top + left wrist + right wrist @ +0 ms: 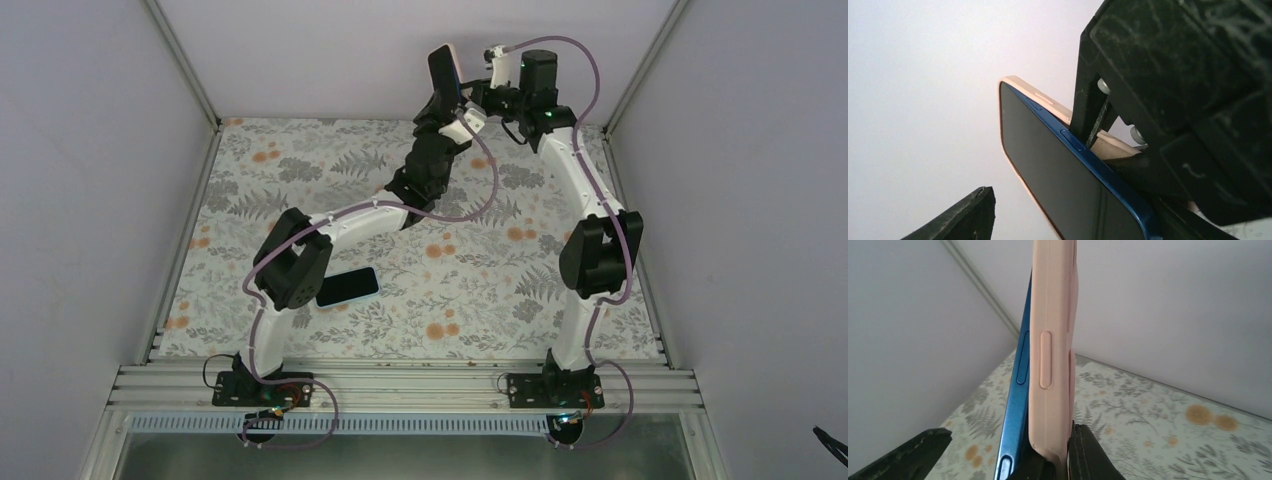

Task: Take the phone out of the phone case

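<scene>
The robot's right gripper should release the pink case on the orange flowers [526,227] between the grey ferns of the floral mat.
A phone [441,68] with a blue frame and dark screen [1058,170] is held upright in the air above the back of the table, partly out of its pale pink case [1050,340]. The blue edge [1017,390] stands off the case. My right gripper [472,97] is shut on the case's side wall [1108,145], and its fingers [1090,455] pinch the pink lip. My left gripper [446,108] is below the phone. Its one visible finger [965,215] stands apart from the screen, and the other finger is hidden behind the phone.
A second dark phone [347,287] lies flat on the floral table mat [480,290], beside the left arm's elbow. Grey walls and metal frame posts [185,65] close in the table at the back and sides.
</scene>
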Controlling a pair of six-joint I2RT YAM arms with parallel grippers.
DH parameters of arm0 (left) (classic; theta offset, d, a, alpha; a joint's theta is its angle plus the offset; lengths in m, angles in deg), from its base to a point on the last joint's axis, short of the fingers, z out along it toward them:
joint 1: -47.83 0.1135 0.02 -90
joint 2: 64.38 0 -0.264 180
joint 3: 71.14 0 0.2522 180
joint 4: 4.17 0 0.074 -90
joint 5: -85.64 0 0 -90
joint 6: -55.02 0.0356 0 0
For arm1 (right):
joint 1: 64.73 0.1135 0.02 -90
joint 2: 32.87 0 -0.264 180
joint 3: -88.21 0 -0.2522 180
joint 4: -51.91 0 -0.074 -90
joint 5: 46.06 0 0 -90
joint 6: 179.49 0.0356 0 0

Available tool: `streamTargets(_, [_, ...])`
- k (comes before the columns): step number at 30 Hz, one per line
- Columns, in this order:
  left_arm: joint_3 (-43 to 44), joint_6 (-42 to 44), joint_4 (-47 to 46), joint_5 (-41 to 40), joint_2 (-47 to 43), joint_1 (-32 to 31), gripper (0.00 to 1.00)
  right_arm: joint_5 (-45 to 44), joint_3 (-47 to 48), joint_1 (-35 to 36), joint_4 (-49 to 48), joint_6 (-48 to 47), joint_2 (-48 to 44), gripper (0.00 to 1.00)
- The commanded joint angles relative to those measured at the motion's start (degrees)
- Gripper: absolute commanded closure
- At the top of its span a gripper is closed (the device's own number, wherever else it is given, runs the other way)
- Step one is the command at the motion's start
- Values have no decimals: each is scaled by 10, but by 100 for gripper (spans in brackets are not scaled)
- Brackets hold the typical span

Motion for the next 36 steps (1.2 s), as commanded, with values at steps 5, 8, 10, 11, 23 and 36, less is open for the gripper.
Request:
streamTargets(5, [1, 51, -203, -165, 0, 58, 48, 294, -3, 1, 122, -66, -32, 97])
streamTargets(8, [31, 66, -200, -171, 15, 66, 57, 317, -6, 1, 169, -97, -26, 97])
streamTargets(10, [51, 77, -198, -178, 26, 72, 63, 337, -26, 1, 169, -100, -34, 97])
streamTargets(11, [57, 86, -203, -178, 31, 74, 67, 345, -31, 1, 170, -101, -36, 97])
streamTargets(23, [20, 175, -331, -160, -7, 75, 98, 319, -40, -30, 183, -122, -31, 97])
streamTargets(36, [-70, -54, 81, -18, -190, 77, 98, -43, 63, -55, 266, -245, 31, 97])
